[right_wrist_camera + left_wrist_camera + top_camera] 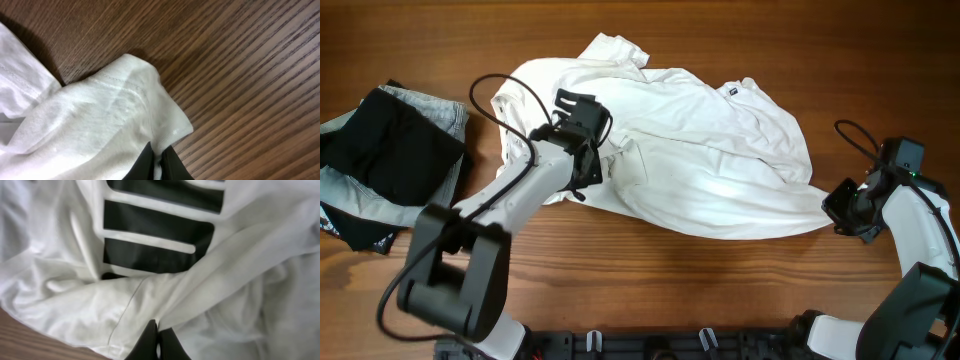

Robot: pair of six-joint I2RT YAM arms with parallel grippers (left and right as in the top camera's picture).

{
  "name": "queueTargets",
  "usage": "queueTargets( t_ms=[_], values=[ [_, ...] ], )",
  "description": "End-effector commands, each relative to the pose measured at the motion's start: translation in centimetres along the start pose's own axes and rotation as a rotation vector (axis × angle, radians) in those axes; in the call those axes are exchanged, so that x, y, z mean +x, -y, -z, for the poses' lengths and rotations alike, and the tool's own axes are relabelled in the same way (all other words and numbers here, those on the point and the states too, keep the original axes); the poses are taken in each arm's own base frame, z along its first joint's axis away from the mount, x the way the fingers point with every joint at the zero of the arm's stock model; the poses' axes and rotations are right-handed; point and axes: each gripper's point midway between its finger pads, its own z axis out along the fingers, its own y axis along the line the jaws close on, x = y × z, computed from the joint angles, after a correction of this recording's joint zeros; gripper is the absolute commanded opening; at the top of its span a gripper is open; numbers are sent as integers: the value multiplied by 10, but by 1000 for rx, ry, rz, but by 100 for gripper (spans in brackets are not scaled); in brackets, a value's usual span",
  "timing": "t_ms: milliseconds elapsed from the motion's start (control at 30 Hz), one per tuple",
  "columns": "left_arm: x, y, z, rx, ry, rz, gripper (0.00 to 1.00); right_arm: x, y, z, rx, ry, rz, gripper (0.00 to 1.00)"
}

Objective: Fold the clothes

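Observation:
Next, the left gripper needs to lift the fold of the white shirt (630, 167) and pull it to the left, to stretch the cloth between both grippers.
The large white shirt (700, 150) lies crumpled across the middle of the wooden table, with a small dark neck label (731, 92) near its far edge. My left gripper (590, 165) is shut on a fold at the shirt's left side; the left wrist view shows the pinched fabric (190, 300) above the fingers (157, 337) and a black printed graphic (160, 235). My right gripper (840, 212) is shut on the shirt's right corner, whose hemmed edge (125, 105) shows in the right wrist view above the fingers (159, 160).
A black folded garment (390, 150) lies on a pale grey-blue folded garment (445, 112) at the table's left edge. Bare wood table (720, 290) shows in front of the shirt and to its right (240, 75).

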Motion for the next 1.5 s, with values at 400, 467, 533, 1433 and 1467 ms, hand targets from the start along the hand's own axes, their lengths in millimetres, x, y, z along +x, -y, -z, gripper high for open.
queueTargets(
  t_ms=[400, 467, 533, 1433, 1467],
  values=[
    [-47, -46, 137, 127, 318, 96, 4, -11, -14, 31, -47, -18, 74, 4],
    [-50, -53, 140, 126, 327, 117, 4, -19, -18, 50, -54, -7, 100, 4],
    [-54, -61, 149, 127, 350, 136, 4, -27, -25, 70, -84, 22, 131, 4],
    [-82, -172, 471, 300, 1187, 383, 4, -62, -36, 499, -371, 1278, 220, 4],
    [-86, -171, 469, 299, 1183, 382, 4, -67, -39, 491, -367, 1251, 223, 4]
  ],
)
